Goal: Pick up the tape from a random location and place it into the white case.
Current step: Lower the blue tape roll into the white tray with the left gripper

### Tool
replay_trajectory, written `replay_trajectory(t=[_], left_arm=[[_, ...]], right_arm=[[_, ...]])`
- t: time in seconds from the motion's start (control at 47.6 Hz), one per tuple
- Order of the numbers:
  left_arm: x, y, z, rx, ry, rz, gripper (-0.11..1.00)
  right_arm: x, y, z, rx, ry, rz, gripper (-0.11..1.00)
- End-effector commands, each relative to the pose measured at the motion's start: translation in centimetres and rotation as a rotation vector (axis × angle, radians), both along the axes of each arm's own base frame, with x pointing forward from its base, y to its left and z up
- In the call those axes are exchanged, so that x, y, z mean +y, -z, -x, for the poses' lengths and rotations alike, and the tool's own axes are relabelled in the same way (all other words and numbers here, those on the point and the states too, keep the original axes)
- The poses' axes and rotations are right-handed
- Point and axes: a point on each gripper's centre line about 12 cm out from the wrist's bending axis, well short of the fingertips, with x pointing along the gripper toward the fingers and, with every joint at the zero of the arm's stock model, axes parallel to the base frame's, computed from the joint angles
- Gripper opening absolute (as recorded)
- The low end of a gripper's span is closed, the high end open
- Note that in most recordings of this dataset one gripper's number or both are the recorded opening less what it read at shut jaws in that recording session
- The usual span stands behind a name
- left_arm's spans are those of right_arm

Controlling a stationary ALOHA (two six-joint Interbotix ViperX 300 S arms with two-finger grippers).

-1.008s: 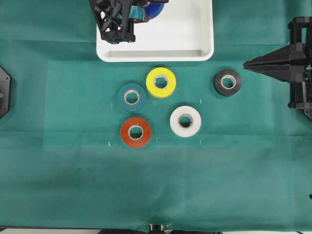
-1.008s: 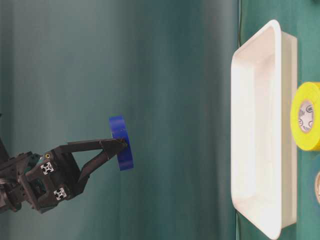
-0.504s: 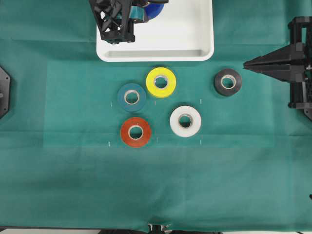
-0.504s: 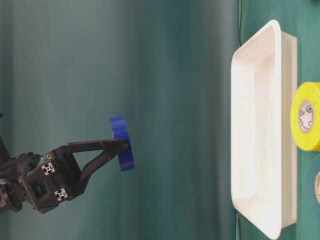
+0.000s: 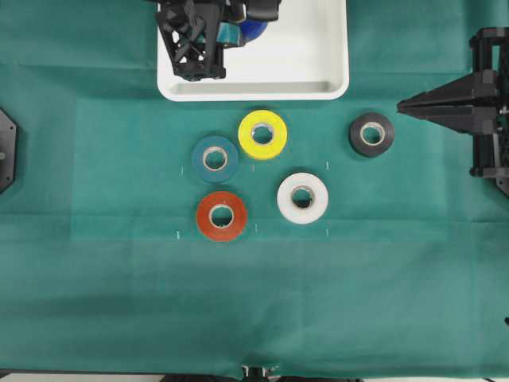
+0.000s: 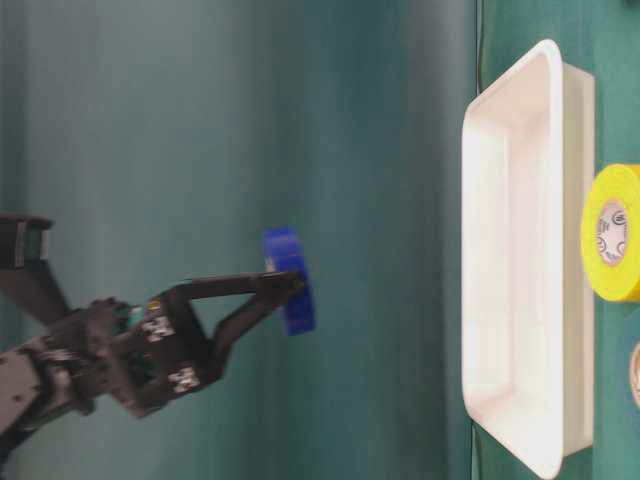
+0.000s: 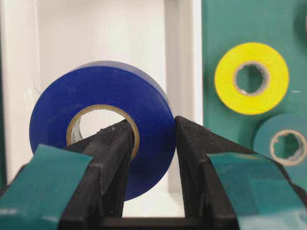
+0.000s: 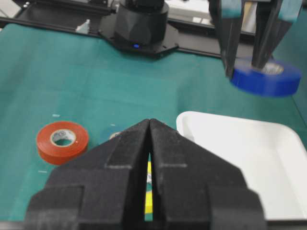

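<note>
Next, my left gripper puts the royal-blue tape down on the bare case's bottom behind the yellow roll (image 5: 240, 42) (image 7: 116, 112).
The royal-blue tape (image 7: 144, 110) hangs in the air above the white case (image 5: 254, 89), which lies at the back of the green cloth. My left gripper (image 7: 152, 127) is shut on the tape, one finger through its pale core and the other against the outer face. The table-level view shows the tape (image 6: 290, 295) well clear of the case (image 6: 520, 250). From overhead, the arm hides most of the tape (image 5: 253, 28). My right gripper (image 5: 402, 104) rests at the right edge, shut and holding nothing, and points at the black roll.
Several other rolls lie on the cloth in front of the case: yellow (image 5: 262, 134), teal-blue (image 5: 215, 158), orange-red (image 5: 221, 215), white (image 5: 302, 197) and black (image 5: 371, 134). The case floor shows bare white.
My left gripper has carried the blue tape closer to the white case, still shut on it. The right arm and the rolls on the cloth have not moved.
</note>
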Motion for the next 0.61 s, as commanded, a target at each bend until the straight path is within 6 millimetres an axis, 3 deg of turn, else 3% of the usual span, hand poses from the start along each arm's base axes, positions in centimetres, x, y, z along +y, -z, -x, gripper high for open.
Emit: replay_trajectory(t=[0.0, 0.294, 0.588], left_arm=[[0.4, 0.9, 0.1, -0.018, -0.01, -0.005, 0.24], [2.6, 7.5, 0.0, 0.038, -0.059, 0.012, 0.24], [3.6, 10.9, -0.6, 0.034, -0.075, 0.011, 0.24]], right_arm=[[0.0, -0.8, -0.3, -0.021, -0.001, 0.003, 0.0], [0.0, -0.7, -0.3, -0.017, -0.001, 0.003, 0.0], [0.0, -0.4, -0.4, -0.006, -0.001, 0.003, 0.0]])
